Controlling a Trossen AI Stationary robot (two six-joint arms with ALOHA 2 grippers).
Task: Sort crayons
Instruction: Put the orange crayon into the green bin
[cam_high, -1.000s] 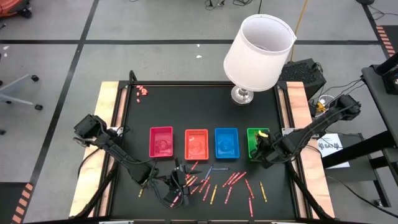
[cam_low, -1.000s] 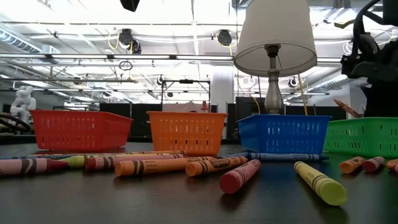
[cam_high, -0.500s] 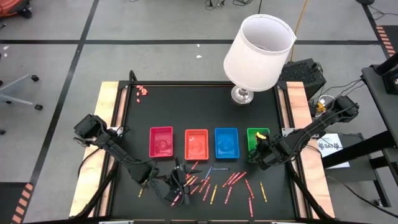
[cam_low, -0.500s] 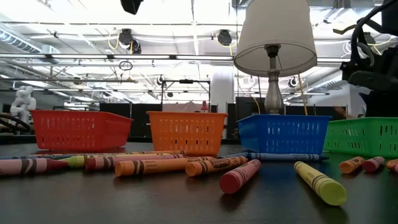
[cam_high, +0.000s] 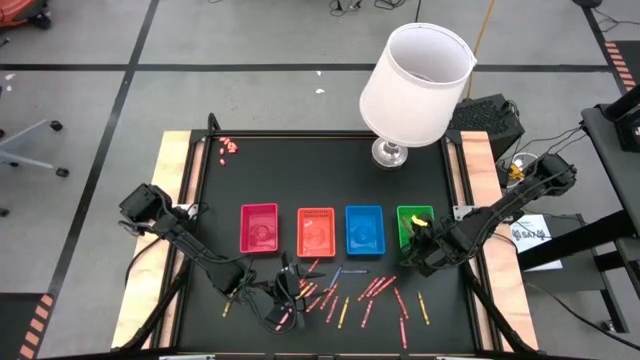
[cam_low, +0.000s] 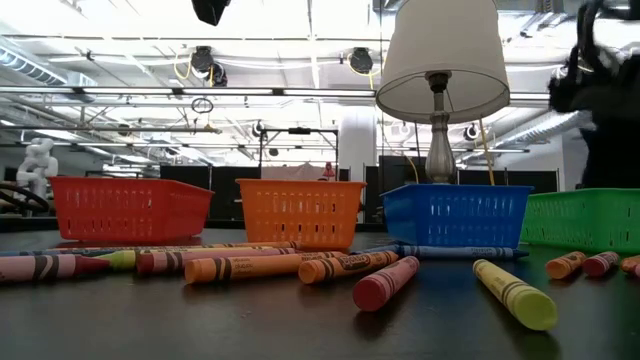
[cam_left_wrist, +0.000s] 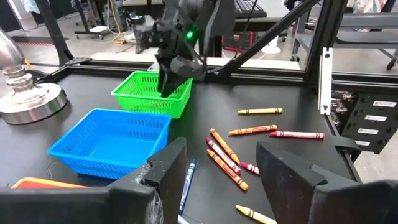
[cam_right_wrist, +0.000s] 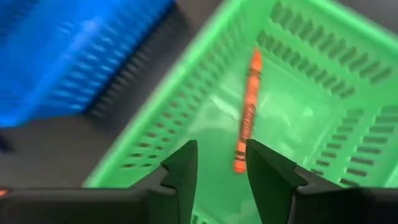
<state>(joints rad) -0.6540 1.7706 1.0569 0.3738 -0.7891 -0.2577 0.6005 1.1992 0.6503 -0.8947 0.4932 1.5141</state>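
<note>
The orange crayon is the one closest to the green tray among three lying side by side, and my right gripper should close near the blunt end (cam_high: 392, 281) of it.
Several crayons (cam_high: 345, 295), mostly red, orange and yellow, lie loose on the black table in front of a row of trays. My right gripper (cam_right_wrist: 221, 163) hangs open just above the green tray (cam_right_wrist: 298, 50), the row's right-hand one (cam_high: 404, 222). Nothing is between its fingers. An orange crayon (cam_right_wrist: 249, 106) lies flat on that tray's floor. My left gripper (cam_left_wrist: 221, 168) hovers open over the left part of the loose crayons (cam_high: 288, 290), pointing toward the blue and green trays, with nothing between its fingers.
Red (cam_high: 259, 228), orange (cam_high: 316, 230) and blue (cam_high: 364, 228) trays stand left of the green one. A lamp with a white shade (cam_high: 415, 85) stands on its base (cam_high: 388, 152) behind the blue tray. Tiny pink-red bits (cam_high: 229, 147) sit at the far left corner.
My right gripper has let go of an orange crayon over the green tray. In the low view the crayon stuck out below the gripper a second ago and no longer does. It now lies in the tray. The left arm has kept still.
</note>
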